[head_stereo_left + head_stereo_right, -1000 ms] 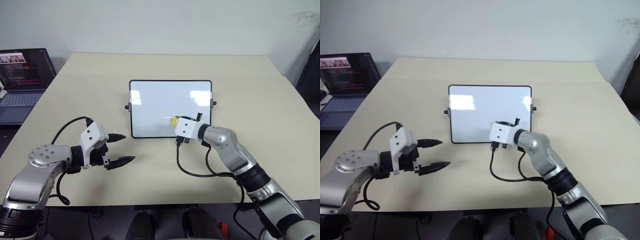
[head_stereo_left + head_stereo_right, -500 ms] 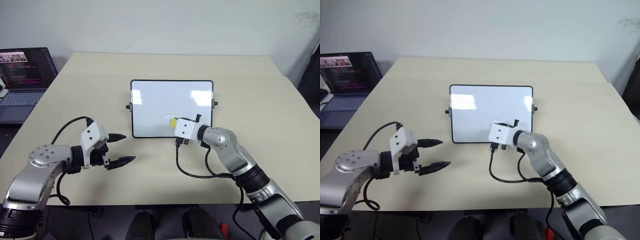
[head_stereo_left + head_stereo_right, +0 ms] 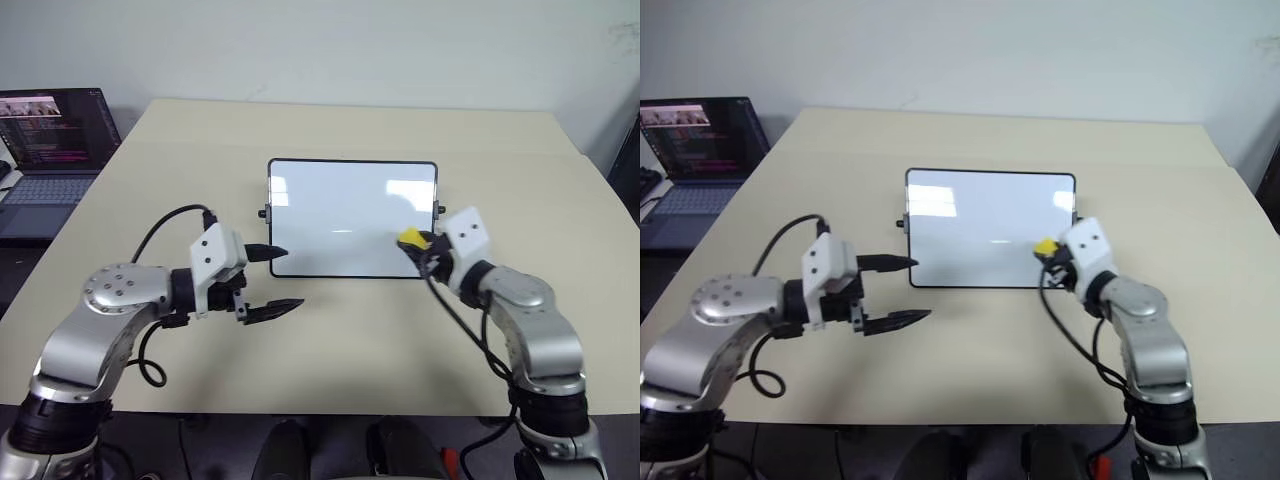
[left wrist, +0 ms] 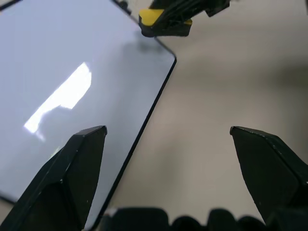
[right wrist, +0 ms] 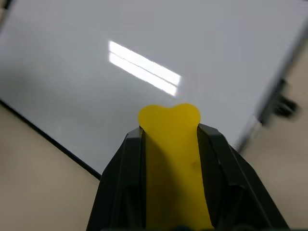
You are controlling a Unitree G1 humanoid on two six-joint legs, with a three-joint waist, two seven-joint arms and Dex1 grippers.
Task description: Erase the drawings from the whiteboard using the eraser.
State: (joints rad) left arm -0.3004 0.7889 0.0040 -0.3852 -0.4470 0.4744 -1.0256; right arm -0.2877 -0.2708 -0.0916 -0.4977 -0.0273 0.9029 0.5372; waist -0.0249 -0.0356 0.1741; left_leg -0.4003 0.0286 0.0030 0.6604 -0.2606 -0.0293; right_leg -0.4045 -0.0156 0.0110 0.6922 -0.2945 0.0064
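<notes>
The robot's right gripper should release the yellow eraser on the bare table [image 3: 490, 269] next to the whiteboard's near corner on that gripper's own side.
The whiteboard [image 3: 340, 200] stands at the table's middle, black-framed. Its face is plain white with glare streaks, and the drawings are out of view. My right gripper [image 3: 418, 244] is shut on the yellow eraser [image 3: 410, 239] and hovers over the board's near right corner. In the right wrist view the eraser [image 5: 171, 163] sits clamped between both black fingers [image 5: 122, 178], pointing across the board [image 5: 86, 57]. My left gripper [image 3: 294, 277] stands open and empty just off the board's near left corner. In the left wrist view it [image 4: 167, 129] straddles the board's edge [image 4: 144, 125].
An open laptop [image 3: 50, 140] sits at the far left, off the table's corner. The beige table [image 3: 350, 340] is bare in front of the board and to both sides. Black cables loop from each wrist down to the tabletop.
My right gripper has swung right with the eraser, from the board's near middle to its near right corner, and its wrist has rolled. The left gripper has risen and moved right toward the board.
</notes>
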